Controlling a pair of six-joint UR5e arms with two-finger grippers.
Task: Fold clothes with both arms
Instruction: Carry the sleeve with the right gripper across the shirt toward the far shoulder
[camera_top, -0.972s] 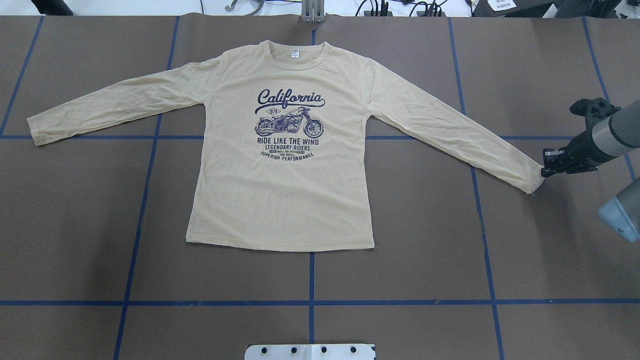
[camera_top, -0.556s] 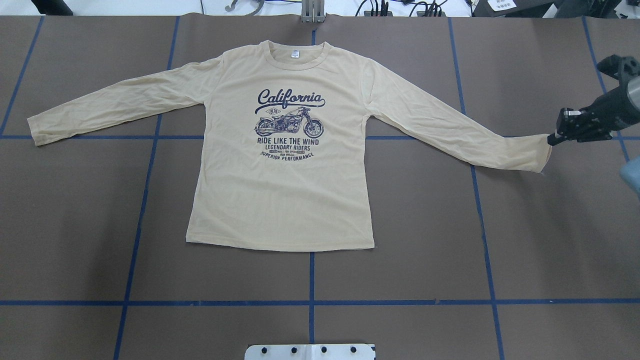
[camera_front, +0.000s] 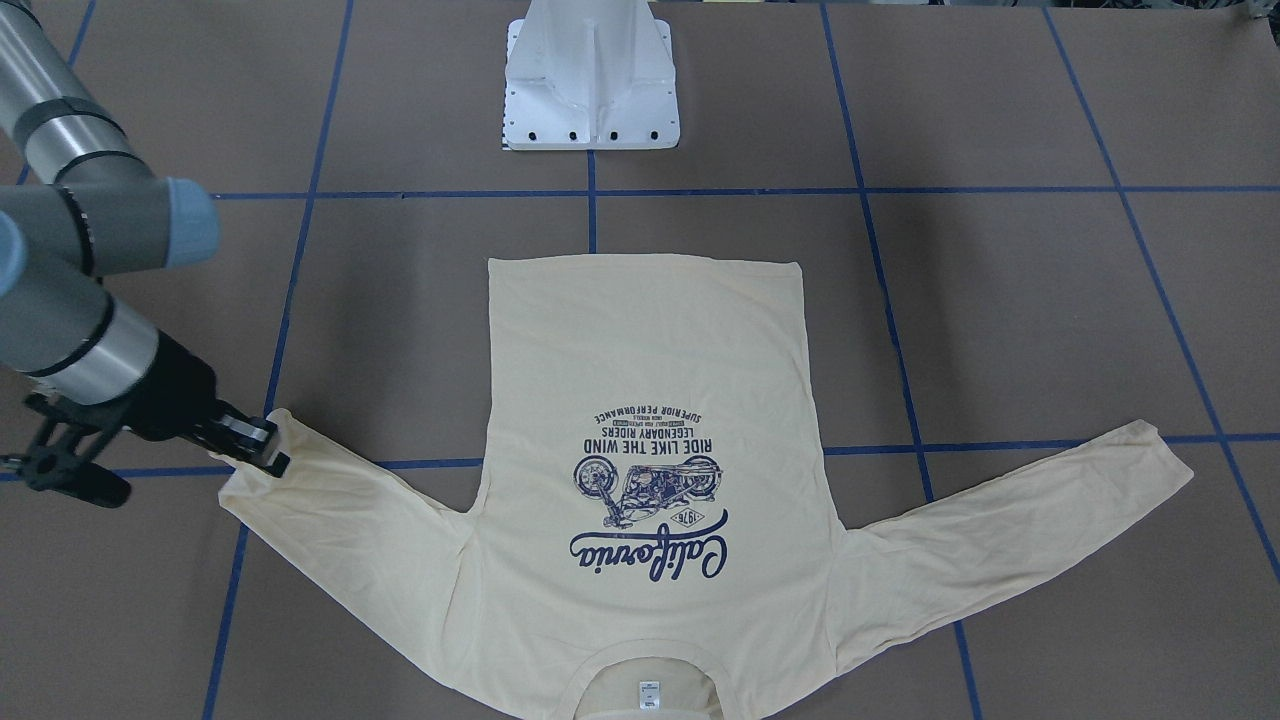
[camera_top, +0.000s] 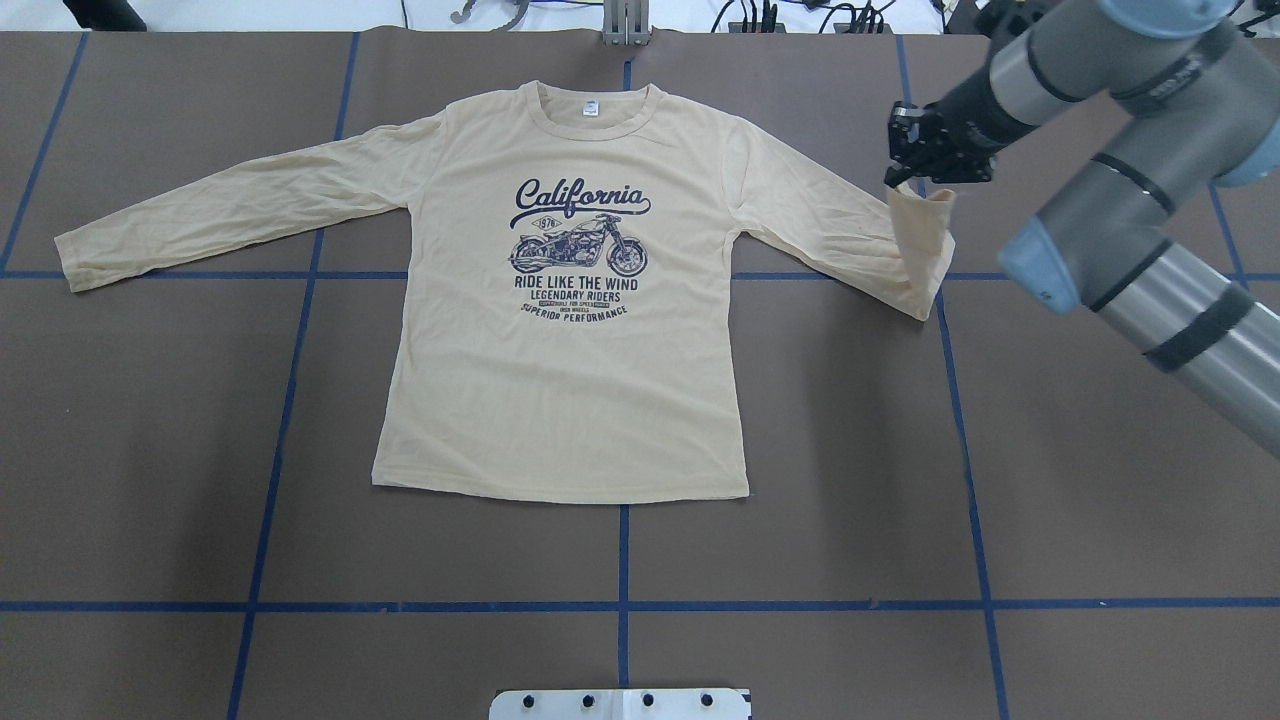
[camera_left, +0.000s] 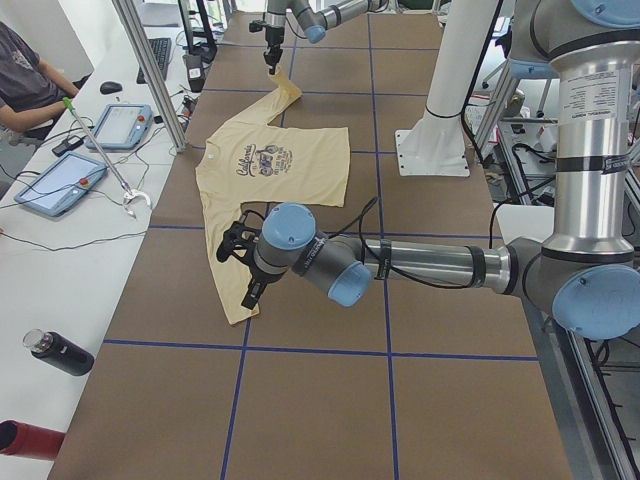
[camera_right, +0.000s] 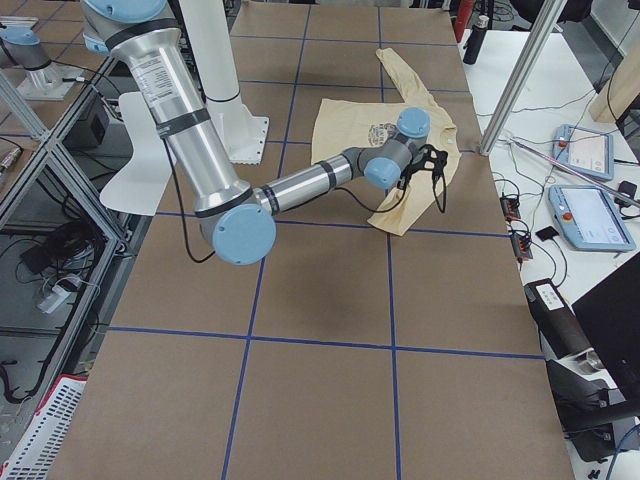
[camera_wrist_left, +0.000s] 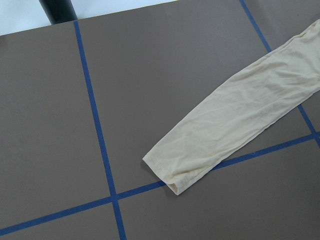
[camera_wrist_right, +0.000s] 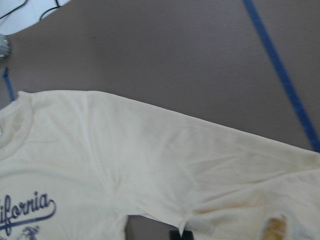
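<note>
Next, I let go of the sleeve's cuff with my right gripper on the T-shirt's body, just inside the other sleeve's armpit (camera_front: 801, 494). The held cuff is raised and doubled back now.
The cream-yellow T-shirt (camera_top: 560, 400) lies flat, print up, collar at the far side. My right gripper (camera_top: 905, 172) is shut on the cuff of the sleeve (camera_top: 922, 245) on the overhead view's right. It holds the cuff raised and doubled back toward the shirt's body. The front-facing view shows this gripper (camera_front: 265, 452) at the cuff with the sleeve folded back. The other sleeve (camera_top: 230, 210) lies straight, and its cuff shows in the left wrist view (camera_wrist_left: 175, 172). My left gripper (camera_left: 245, 272) shows only in the exterior left view, over that cuff. I cannot tell whether it is open.
The white pedestal base (camera_top: 620, 703) stands at the table's near edge. Blue tape lines (camera_top: 620, 605) cross the brown table. A side bench with tablets (camera_left: 60, 180) and a dark bottle (camera_left: 58, 352) runs along the far side, behind a metal post (camera_left: 150, 70).
My right gripper has carried the sleeve cuff from the table's right side up and inward toward the shirt's body. The sleeve is now lifted and folded over. The rest of the shirt has not moved.
</note>
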